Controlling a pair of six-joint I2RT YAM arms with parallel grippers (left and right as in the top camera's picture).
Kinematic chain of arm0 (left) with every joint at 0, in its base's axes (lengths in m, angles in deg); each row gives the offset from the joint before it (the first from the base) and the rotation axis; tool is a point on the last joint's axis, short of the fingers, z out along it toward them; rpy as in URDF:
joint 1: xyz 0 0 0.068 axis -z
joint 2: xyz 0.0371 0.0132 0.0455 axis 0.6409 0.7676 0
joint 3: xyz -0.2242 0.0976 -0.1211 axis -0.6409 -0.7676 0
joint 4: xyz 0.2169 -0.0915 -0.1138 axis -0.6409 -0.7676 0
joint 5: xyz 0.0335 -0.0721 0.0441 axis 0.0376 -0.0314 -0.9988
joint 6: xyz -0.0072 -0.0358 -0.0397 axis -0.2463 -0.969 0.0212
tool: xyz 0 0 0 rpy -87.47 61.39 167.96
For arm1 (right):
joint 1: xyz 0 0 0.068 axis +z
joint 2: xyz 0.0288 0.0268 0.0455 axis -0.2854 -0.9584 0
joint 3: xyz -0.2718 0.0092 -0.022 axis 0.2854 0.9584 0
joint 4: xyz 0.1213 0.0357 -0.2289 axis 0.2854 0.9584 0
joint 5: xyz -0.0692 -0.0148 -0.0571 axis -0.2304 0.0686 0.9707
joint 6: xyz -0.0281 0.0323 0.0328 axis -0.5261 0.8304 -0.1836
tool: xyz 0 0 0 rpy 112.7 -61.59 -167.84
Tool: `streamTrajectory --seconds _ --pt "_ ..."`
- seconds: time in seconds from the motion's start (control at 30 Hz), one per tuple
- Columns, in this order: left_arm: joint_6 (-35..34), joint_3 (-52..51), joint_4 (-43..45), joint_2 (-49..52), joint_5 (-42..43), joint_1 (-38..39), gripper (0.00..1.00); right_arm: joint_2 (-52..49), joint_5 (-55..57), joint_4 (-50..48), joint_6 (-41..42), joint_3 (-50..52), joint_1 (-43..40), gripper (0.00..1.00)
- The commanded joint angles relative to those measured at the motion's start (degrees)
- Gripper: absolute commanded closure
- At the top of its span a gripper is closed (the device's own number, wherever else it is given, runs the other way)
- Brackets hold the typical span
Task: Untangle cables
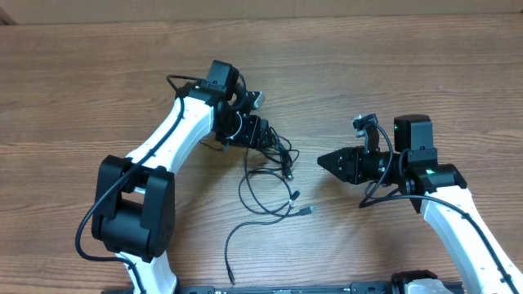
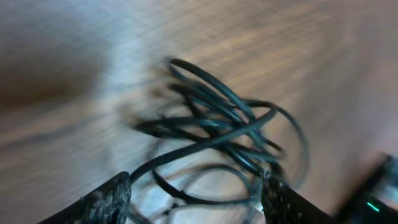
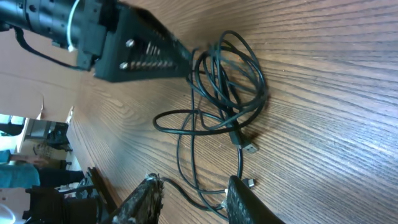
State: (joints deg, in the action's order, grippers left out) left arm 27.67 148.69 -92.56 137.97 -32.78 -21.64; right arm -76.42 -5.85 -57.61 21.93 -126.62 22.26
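Note:
The bunched strands are beyond my left gripper's fingers at the edge of the tangle, so next I move in, grip the bunch [image 1: 283, 153] and bring it over to my right gripper.
The cables [image 1: 282, 155], thin and black, lie tangled on the wooden table, with looser loops [image 1: 265, 196] trailing toward the front. Two silver plug ends [image 1: 310, 210] rest beside those loops. My left gripper [image 1: 268, 145] is at the tangle's upper left edge. Its view is blurred, but the tangle [image 2: 217, 130] shows strands running between the wide-apart fingers [image 2: 106, 199]; the gripper [image 2: 196, 200] is open. My right gripper [image 1: 320, 160] hovers right of the tangle, apart from it. In its own view the gripper [image 3: 196, 199] is open and empty, with the cables [image 3: 227, 93] and plugs [image 3: 250, 149] beyond.
One cable tail [image 1: 230, 261] runs toward the table's front edge. The left arm [image 1: 163, 139] crosses the table's left half, and the right arm [image 1: 441, 196] stands at the right. Bare wood surrounds the tangle.

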Motion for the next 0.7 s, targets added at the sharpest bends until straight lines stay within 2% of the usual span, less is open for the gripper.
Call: streamTrajectory --seconds 0.0,0.13,0.27,0.33,0.4,0.57,0.67 --pt "3.6 0.0 -2.2 0.4 11.3 -0.1 0.34 -0.2 0.2 -0.3 -0.1 -0.1 -0.1 0.67" --pt "7.5 0.0 -6.1 0.4 15.1 0.3 0.39 -0.2 0.2 -0.3 -0.1 -0.1 -0.1 0.68" --pt "9.9 0.0 -8.1 0.3 15.0 1.5 0.58 -0.2 0.2 -0.3 -0.1 -0.1 -0.1 0.67" --pt "9.9 0.0 -8.0 0.2 14.9 1.6 0.57 -0.2 0.2 -0.3 -0.1 -0.1 -0.1 0.67" --pt "9.8 0.8 -8.1 -0.6 14.6 1.5 0.52 -0.2 0.2 -0.3 -0.1 -0.1 -0.1 0.67" --pt "7.7 4.3 -8.3 -3.9 10.2 1.7 0.48 -0.2 0.2 -0.3 -0.1 -0.1 -0.1 0.67" --pt "1.6 5.8 -7.3 -7.2 5.9 2.4 0.48 -0.2 0.4 -0.3 -0.1 -0.1 -0.1 0.67"
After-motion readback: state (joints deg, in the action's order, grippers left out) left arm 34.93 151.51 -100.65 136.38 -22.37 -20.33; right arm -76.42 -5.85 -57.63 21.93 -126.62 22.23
